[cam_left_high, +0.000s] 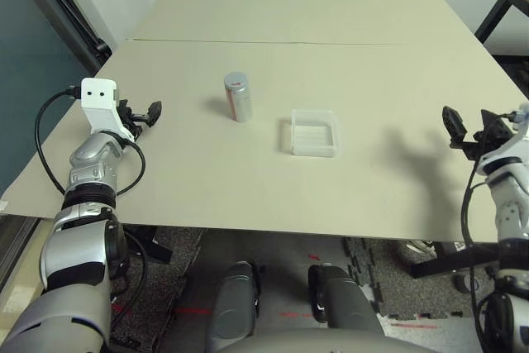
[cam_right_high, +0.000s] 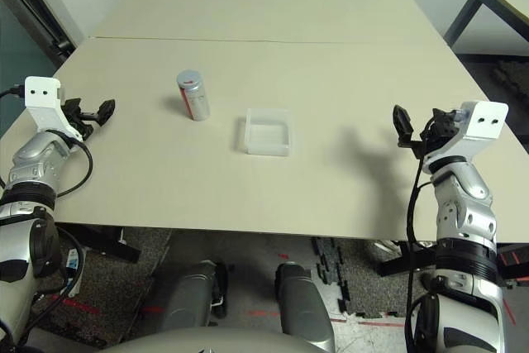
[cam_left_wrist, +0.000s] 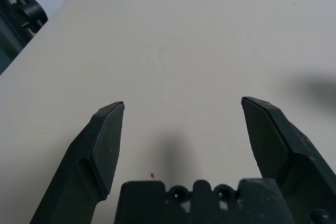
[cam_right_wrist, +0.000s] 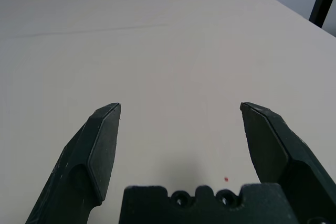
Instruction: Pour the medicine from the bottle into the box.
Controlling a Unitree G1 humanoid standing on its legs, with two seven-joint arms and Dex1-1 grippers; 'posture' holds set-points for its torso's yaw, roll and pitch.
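I should close my left gripper on the body (cam_left_high: 240, 107) of the bottle, below its grey cap, so that the cap is left free.
The bottle (cam_left_high: 237, 97) stands upright near the middle of the table, white with a red mark and a grey cap. Just to its right and a little nearer lies the box (cam_left_high: 314, 151), a shallow clear tray with nothing visible inside. The medicine is out of view. My left gripper (cam_left_high: 142, 113) hovers open at the table's left side, well left of the bottle, and nothing lies between its fingers (cam_left_wrist: 105, 140). My right gripper (cam_left_high: 469, 128) is open too, near the right edge, far right of the box, with only bare table between its fingers (cam_right_wrist: 100, 145).
The beige table (cam_left_high: 248, 188) has a seam (cam_left_high: 273, 42) running across its far half. A second table with a black leg (cam_right_high: 463, 10) stands at the back right. A dark panel (cam_left_high: 33, 80) borders the left side.
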